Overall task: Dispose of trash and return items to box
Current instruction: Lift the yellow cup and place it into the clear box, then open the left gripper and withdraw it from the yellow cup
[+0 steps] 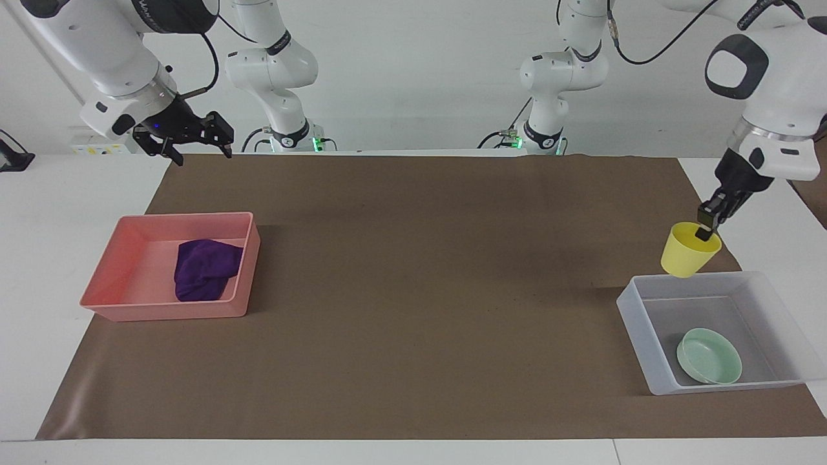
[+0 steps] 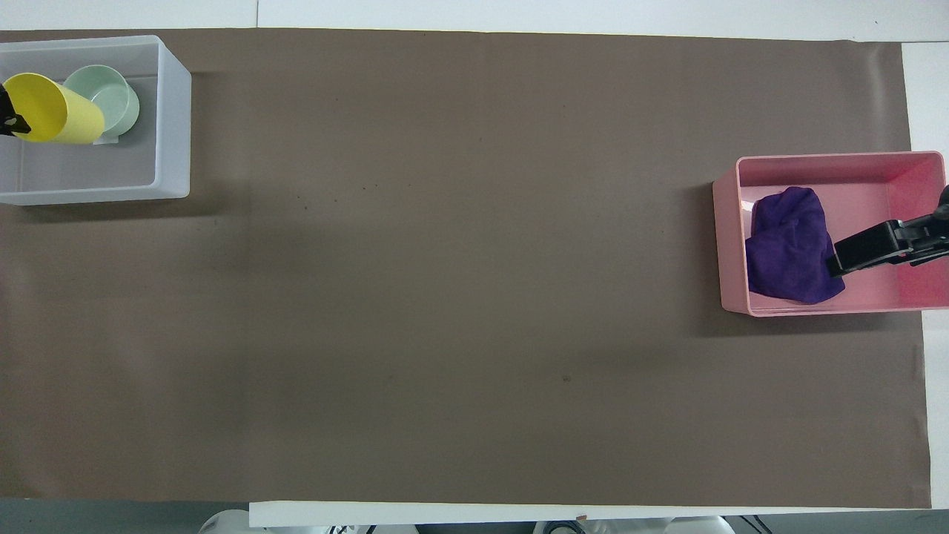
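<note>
Next, I let go of the yellow cup with my left gripper inside the mint-green bowl (image 2: 98, 106) in the translucent box.
My left gripper (image 1: 706, 231) is shut on the rim of the yellow cup (image 1: 689, 250) and holds it tilted in the air over the translucent box (image 1: 636, 315), at the box's edge nearer the robots. In the overhead view the cup (image 2: 58, 119) partly covers the mint-green bowl (image 2: 113, 98), which lies in the box (image 2: 172, 126); the left gripper (image 2: 10, 123) shows at the frame's edge. The purple rag (image 1: 205, 270) lies in the pink tray (image 1: 129, 248). My right gripper (image 1: 199, 148) is open and empty, raised over the tray; it also shows in the overhead view (image 2: 878, 248).
A brown mat (image 1: 413, 271) covers the table between the tray and the box. White table surface lies past the mat at both ends. The arms' bases stand at the table's robot end.
</note>
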Motion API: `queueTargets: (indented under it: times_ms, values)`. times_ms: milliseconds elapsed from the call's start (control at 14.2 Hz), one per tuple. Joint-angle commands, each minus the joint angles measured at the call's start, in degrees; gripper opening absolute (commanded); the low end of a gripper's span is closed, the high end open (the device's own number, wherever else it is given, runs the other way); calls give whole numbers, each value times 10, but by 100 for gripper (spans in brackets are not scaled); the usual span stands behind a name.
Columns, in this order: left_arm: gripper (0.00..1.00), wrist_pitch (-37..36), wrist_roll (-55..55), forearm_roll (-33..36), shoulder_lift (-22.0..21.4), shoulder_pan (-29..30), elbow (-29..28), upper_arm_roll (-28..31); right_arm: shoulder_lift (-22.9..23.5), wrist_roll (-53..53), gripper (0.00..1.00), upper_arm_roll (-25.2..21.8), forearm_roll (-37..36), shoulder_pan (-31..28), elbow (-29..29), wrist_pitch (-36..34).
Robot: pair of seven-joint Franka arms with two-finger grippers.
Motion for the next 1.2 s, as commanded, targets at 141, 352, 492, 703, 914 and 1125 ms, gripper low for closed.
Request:
queueTargets:
  times_ms: [141,352,492,703,914,1125]
  values:
    - [0,56,-7,-42,160,42,118,10,-17,3,100,4,-11,-2,-22,39]
    - [0,75,-14,-43,205,48,136,10,-16,2,100,4,-27,-2,-21,43]
    - [0,105,-15,-41,222,46,130,10,-16,3,100,4,-31,-2,-21,48]
    - [0,106,-15,-38,229,48,120,11,-15,3,100,4,-31,-2,-19,48]
    - [50,85,-10,-23,227,48,123,11,-16,2,100,4,-31,-2,-18,47]
    - [98,55,-7,-14,205,47,126,11,-16,0,100,4,-31,-4,-18,47]
